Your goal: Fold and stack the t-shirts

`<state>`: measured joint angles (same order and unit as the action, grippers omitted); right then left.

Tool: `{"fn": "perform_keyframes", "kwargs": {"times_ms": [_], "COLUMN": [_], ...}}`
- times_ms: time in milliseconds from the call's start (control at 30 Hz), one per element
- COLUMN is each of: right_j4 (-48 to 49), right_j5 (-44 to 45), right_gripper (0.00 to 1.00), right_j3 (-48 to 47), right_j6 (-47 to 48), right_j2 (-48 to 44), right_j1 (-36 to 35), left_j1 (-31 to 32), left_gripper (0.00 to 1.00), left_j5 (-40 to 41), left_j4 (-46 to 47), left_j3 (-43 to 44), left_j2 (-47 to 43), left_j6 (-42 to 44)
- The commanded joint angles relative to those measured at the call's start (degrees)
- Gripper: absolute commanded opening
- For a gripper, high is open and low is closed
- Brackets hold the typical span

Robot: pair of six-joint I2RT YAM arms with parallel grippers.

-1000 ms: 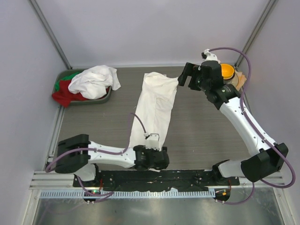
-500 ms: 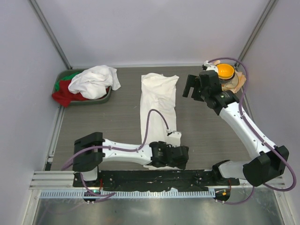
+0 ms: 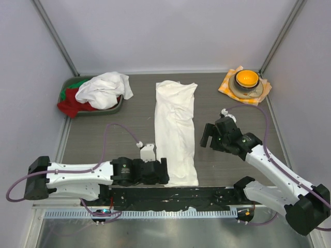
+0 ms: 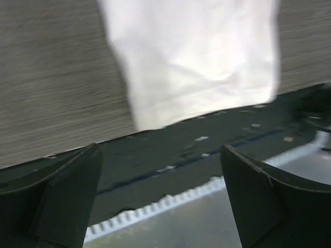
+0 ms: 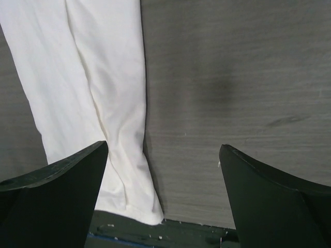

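The folded white t-shirt has the near corner [image 3: 165, 184] [image 4: 142, 124] beside my left gripper at the table's front edge, and I need to grab it there next with that gripper.
A white t-shirt [image 3: 176, 129] lies folded into a long narrow strip down the middle of the table, its near end at the table's front edge. It also shows in the left wrist view [image 4: 196, 57] and the right wrist view [image 5: 93, 98]. A second white t-shirt [image 3: 102, 89] is heaped in the bin at the back left. My left gripper [image 3: 161, 171] is open and empty, just left of the strip's near end. My right gripper [image 3: 208, 135] is open and empty, just right of the strip.
A grey-green bin [image 3: 118, 107] at the back left holds red and green garments [image 3: 70, 103] under the heaped shirt. An orange bowl [image 3: 246, 78] sits on an orange-and-white checked cloth [image 3: 225, 86] at the back right. A black strip [image 3: 207, 194] runs along the front edge.
The left gripper has let go of the shirt's near end and drawn back to the left. The right gripper has come from the far end toward the near right. The shirt lies straighter.
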<state>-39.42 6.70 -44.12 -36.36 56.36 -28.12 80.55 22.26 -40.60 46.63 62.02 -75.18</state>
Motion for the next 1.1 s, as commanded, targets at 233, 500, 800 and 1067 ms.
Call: {"fn": "perform_keyframes", "kwargs": {"times_ms": [233, 500, 800, 1067], "right_j4": [1.89, 6.02, 9.45, 13.31], "right_j5": [-2.04, -3.45, -2.40, 0.86], "right_gripper": [0.89, 0.86, 0.77, 0.75], "right_j3": [14.49, 20.03, 22.06, 22.93], "right_j6": [-17.34, -22.00, -26.74, -32.19], "right_j2": [-8.19, -10.48, -8.29, -3.54], "right_j1": [-11.87, -16.43, -22.32, -30.49], "left_j1": [-1.71, -6.10, -7.61, -7.69], "left_gripper": [1.00, 1.00, 0.94, 0.70], "left_j5": [-4.77, -5.65, -10.04, -12.07], "left_j4": [12.20, 15.81, 20.99, 24.25], "left_j3": [-15.86, -19.29, -20.70, -21.67], "left_j2": [3.90, 1.27, 5.47, 8.47], "left_j6": [-8.15, -7.53, -7.35, -7.88]}}
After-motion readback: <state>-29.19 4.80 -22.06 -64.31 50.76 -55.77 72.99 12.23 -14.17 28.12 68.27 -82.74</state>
